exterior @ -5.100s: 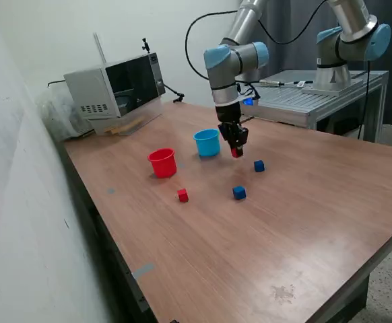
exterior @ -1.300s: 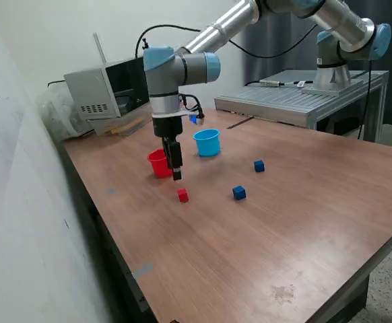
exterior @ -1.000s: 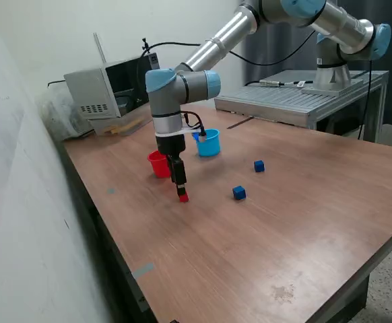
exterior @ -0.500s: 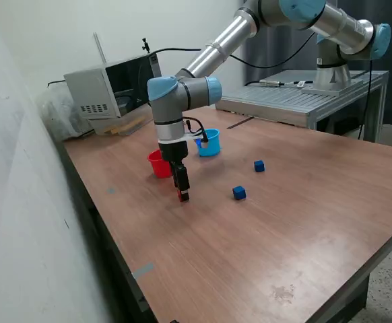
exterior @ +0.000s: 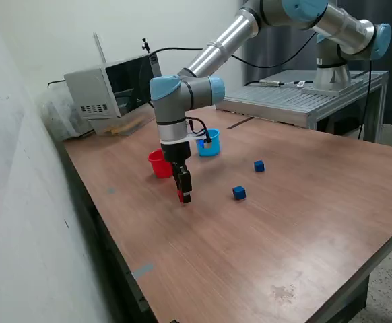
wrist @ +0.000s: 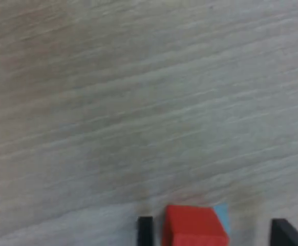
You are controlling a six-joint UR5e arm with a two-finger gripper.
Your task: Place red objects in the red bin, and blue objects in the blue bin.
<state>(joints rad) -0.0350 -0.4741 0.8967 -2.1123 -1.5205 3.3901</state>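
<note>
I will let go of the red cube with my gripper up above the red bin standing (exterior: 163,164) near the blue bin.
My gripper (exterior: 184,196) is down at the table with its jaws apart around a tiny red cube (exterior: 181,197). In the wrist view the red cube (wrist: 195,228) sits between the two dark fingertips (wrist: 145,231), close to one and with a gap to the other. The red cup (exterior: 157,163) stands just behind the gripper, partly hidden by the arm. The light blue cup (exterior: 210,144) is further back. Two dark blue cubes (exterior: 258,165) (exterior: 239,193) lie on the table to the exterior view's right. No second red cube shows.
A microwave-like grey box (exterior: 112,87) stands at the back of the wooden table (exterior: 283,229). A metal bench (exterior: 304,94) with the base of this same robot arm (exterior: 347,40) is behind the table. A white wall runs along the exterior view's left.
The gripper moved from the blue cup, where it held a red cube, past the red cup and has lowered over the red cube on the table.
</note>
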